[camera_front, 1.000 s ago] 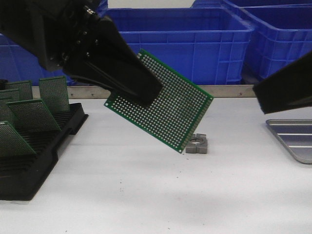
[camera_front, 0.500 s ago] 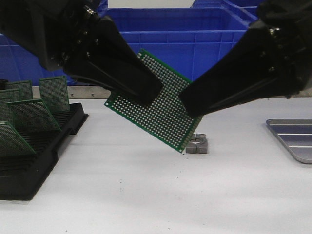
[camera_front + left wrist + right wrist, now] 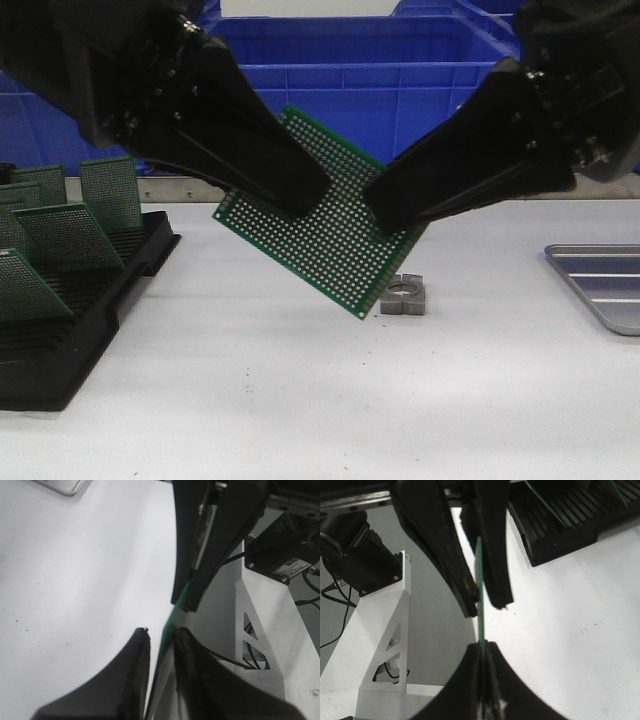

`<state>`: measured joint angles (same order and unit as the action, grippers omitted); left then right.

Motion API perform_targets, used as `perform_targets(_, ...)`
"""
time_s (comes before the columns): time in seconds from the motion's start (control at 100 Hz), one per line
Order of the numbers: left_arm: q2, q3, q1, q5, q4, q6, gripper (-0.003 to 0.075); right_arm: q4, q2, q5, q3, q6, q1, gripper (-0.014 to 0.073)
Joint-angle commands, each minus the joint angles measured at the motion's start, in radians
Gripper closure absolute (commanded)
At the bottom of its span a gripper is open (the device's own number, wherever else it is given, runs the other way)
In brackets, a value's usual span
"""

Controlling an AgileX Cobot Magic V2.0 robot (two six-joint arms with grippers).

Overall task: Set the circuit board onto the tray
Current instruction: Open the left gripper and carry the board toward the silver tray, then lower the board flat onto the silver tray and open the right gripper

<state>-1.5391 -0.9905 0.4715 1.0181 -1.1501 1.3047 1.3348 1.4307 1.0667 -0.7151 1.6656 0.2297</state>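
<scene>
The robot's right gripper needs to release the circuit board inside the grey tray (image 3: 613, 284), near the rim that faces the metal block. The board now hangs tilted above the white table.
The green perforated circuit board (image 3: 330, 240) hangs tilted in the air above the white table. My right gripper (image 3: 385, 215) is shut on its right edge; in the right wrist view (image 3: 483, 645) the fingers pinch the board (image 3: 480, 580) edge-on. My left gripper (image 3: 305, 195) stands around the board's upper left part. In the left wrist view (image 3: 161, 631) its jaws are apart, with a gap between one finger and the board (image 3: 175, 612). The grey metal tray (image 3: 600, 275) lies at the right edge of the table, partly out of frame, and its corner shows in the left wrist view (image 3: 60, 485).
A black slotted rack (image 3: 60, 340) with several upright green boards stands at the left. A small grey metal block (image 3: 403, 296) lies on the table under the board. Blue plastic bins (image 3: 400, 90) line the back.
My right gripper came in from the right and shut on the board's right edge. The board's lower corner dropped slightly. My left arm stayed in place.
</scene>
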Motion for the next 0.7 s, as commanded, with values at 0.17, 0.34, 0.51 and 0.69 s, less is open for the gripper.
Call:
perform_targets(0.17,0.031,-0.024,0.010,0.021,-0.073,-0.014,0.0230,0.038,-0.024,0.057,-0.029,-0.152,-0.002,0.0660)
perform_targets(0.34,0.031,-0.024,0.010,0.009,-0.073,-0.014,0.0235,-0.067,-0.024,0.032,-0.029,-0.396,-0.041,0.0660)
perform_targets(0.51,0.031,-0.024,0.010,-0.005,-0.075,-0.014,0.0235,-0.181,-0.024,0.030,-0.029,-0.500,-0.152,0.0660)
perform_targets(0.69,0.031,-0.024,0.010,-0.005,-0.081,-0.014,0.0235,-0.211,-0.024,-0.111,-0.029,-0.574,-0.337,0.0660)
